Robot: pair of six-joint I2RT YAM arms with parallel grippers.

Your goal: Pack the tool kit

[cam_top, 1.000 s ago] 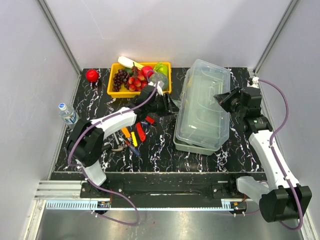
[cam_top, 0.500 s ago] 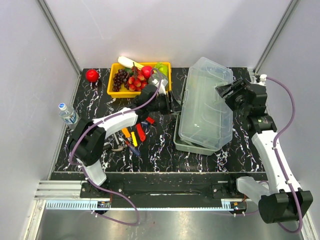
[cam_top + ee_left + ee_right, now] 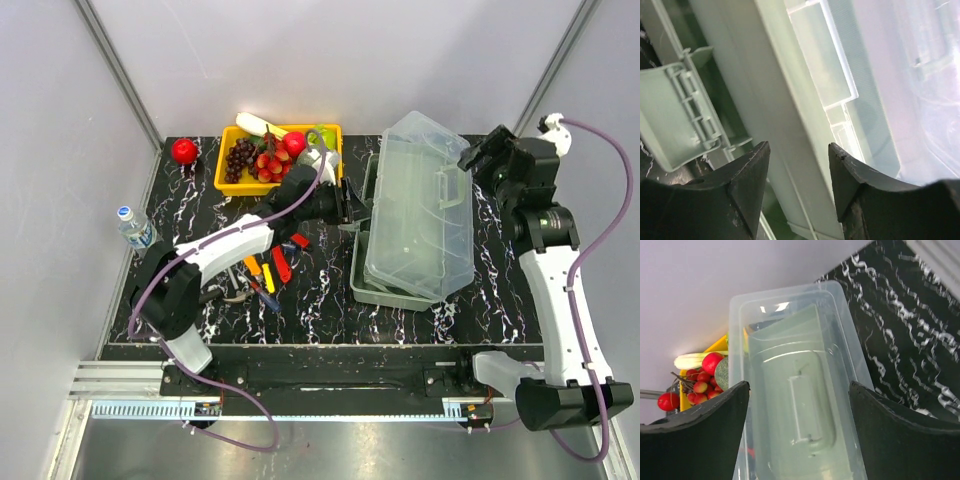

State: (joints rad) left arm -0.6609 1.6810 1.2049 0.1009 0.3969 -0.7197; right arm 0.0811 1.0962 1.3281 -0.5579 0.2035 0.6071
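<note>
The clear lid leans only partly open over the box's base, so next my right gripper grabs the lid's handle (image 3: pixel 454 188) and lifts the lid from there.
The tool kit's grey-green box (image 3: pixel 362 286) stands right of centre, its clear lid (image 3: pixel 420 205) tilted up off the base along the left side. My left gripper (image 3: pixel 348 206) is at the box's left rim. In the left wrist view its jaws (image 3: pixel 799 147) stand apart, with the box wall (image 3: pixel 785 95) in the gap; I see nothing pinched. My right gripper (image 3: pixel 476 160) hangs above the lid's far right corner. It is wide open (image 3: pixel 797 385) and off the lid (image 3: pixel 790 330). Red, yellow and orange handled tools (image 3: pixel 268 266) lie on the table left of the box.
A yellow tray of fruit (image 3: pixel 228 180) stands at the back, just behind the left gripper. A red apple (image 3: pixel 184 150) lies at the far left corner and a water bottle (image 3: pixel 132 226) at the left edge. Grey pliers (image 3: pixel 236 294) lie by the left arm.
My right gripper has opened, let go of the lid and pulled up and back to the right. The lid has tilted up. My left gripper has moved right to the box's rim.
</note>
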